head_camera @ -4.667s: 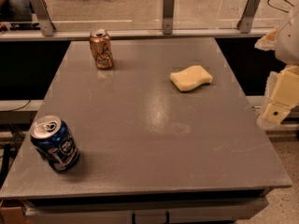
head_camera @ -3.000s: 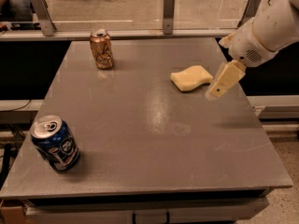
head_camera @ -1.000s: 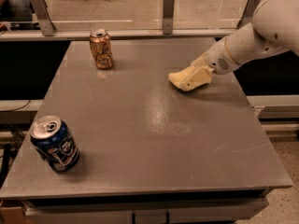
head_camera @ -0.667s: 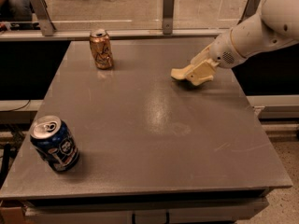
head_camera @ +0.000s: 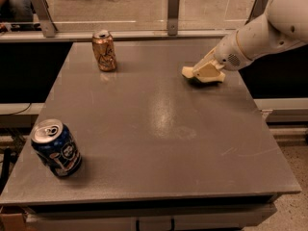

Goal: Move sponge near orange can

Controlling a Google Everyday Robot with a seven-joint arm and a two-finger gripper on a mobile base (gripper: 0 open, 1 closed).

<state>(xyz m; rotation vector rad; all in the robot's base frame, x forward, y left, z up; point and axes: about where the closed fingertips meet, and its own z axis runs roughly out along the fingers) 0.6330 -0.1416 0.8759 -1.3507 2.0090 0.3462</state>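
Note:
Next, my gripper sets the sponge down on the grey table (head_camera: 124,66) next to the orange can's base, facing my arm.
The orange can (head_camera: 104,51) stands upright at the far left of the grey table (head_camera: 159,129). The pale yellow sponge (head_camera: 188,71) is at the far right of the table, mostly hidden by my gripper (head_camera: 204,73). Only its left end shows. My gripper comes in from the right on a white arm (head_camera: 260,30) and is shut on the sponge, holding it just above the tabletop over a dark shadow. The sponge is about a third of the table's width to the right of the orange can.
A blue can with white logos (head_camera: 56,148) stands near the table's front left corner. A glass barrier with metal posts (head_camera: 173,11) runs along the table's far edge. The floor drops away to the right of the table.
My gripper has come down from the right onto the sponge and closed on it. The sponge has lifted slightly and shifted a little to the right. Both cans have stayed put.

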